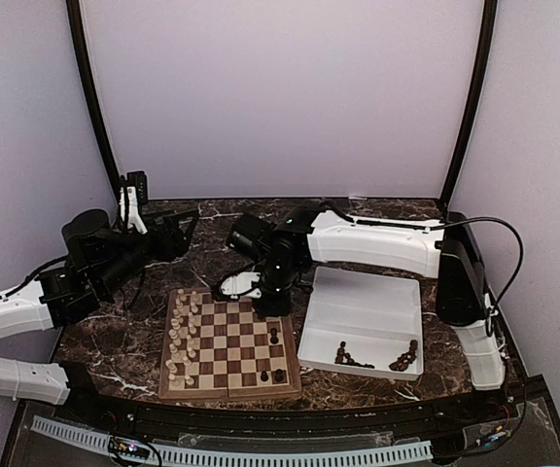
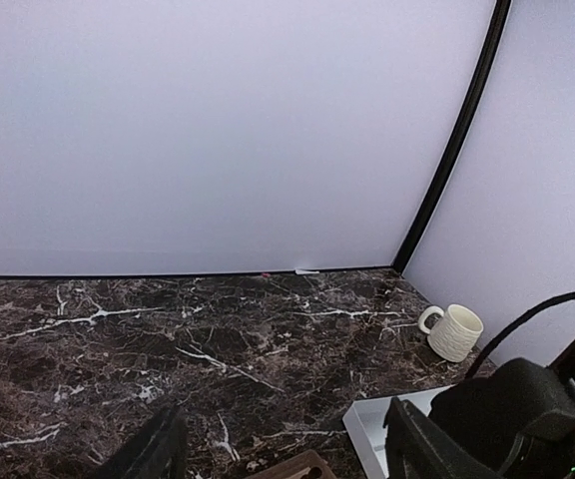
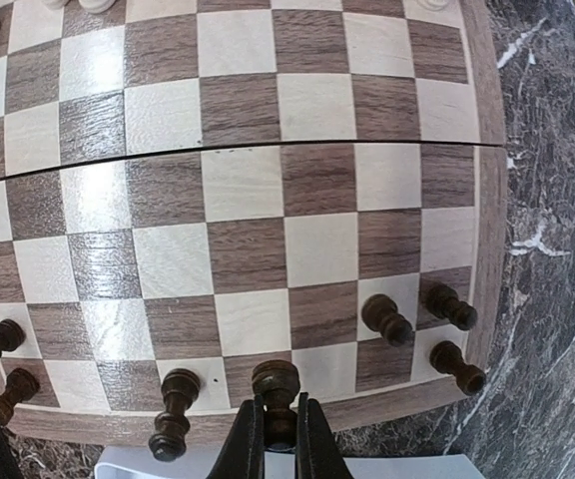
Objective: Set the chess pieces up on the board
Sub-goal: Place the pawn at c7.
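I should let go of the dark chess piece with my right gripper on the dark square (image 1: 261, 320) (image 3: 320, 313) beside the far corner's dark pieces.
The board (image 1: 229, 347) lies at the front centre, with cream chess pieces (image 1: 183, 336) lined along its left side and a few dark ones (image 1: 274, 336) on its right side. My right gripper (image 3: 278, 439) is shut on a dark chess piece (image 3: 276, 381), held in the air above the board's (image 3: 238, 190) edge row, between other dark pieces (image 3: 173, 411) (image 3: 387, 319). From above, the right gripper (image 1: 265, 302) hangs over the board's far right corner. My left gripper (image 2: 286, 419) is open and holds nothing, raised over the marble behind the board (image 1: 181, 230).
A white tray (image 1: 363, 316) right of the board holds several loose dark pieces (image 1: 343, 356) (image 1: 404, 358). A cream mug (image 2: 453, 331) stands at the back right corner. The tray's corner (image 2: 367, 427) and the right arm (image 2: 527, 419) lie close to my left fingers.
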`<state>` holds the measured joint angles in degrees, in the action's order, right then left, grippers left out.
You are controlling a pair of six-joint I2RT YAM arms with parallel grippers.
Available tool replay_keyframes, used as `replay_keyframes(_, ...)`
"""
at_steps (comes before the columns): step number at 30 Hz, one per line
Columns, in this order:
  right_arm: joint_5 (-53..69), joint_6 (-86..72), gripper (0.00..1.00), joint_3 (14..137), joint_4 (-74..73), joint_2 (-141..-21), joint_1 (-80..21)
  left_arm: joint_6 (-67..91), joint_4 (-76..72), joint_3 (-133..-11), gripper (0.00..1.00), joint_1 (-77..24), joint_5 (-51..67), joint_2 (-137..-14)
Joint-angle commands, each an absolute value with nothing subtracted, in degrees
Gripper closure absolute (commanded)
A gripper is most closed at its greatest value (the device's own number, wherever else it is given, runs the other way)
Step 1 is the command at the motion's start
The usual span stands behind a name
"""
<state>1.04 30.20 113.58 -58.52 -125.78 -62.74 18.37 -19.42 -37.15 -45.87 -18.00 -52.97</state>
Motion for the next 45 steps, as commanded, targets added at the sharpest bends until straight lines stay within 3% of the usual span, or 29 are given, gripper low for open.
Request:
replay_keyframes(1,-4.70,31.10,1.00,115.82,-59.21,-127.69,-64.41,18.19,-18.23,-35.66,0.30,-45.62,-19.76,-50.37)
replay_keyframes(21,-9.03,29.28,0.97,117.74,-57.56,-132.63,-65.57,18.59,-18.05,-34.96,0.30,-45.66,-18.92,-50.37)
replay_keyframes(31,-10.69,29.27,0.89,118.26,-56.89,-134.02,-65.57,17.93,-18.67,-34.98,0.30,-45.62,-18.10,-51.44)
replay_keyframes(38,-11.84,28.78,0.75,118.34,-56.27,-134.12,-65.56,18.01,-18.82,-34.78,0.30,-45.61,-17.64,-51.87)
replay_keyframes(45,-11.51,28.65,0.73,118.39,-56.03,-133.61,-65.57,18.49,-19.13,-34.29,0.30,-45.62,-17.44,-51.86)
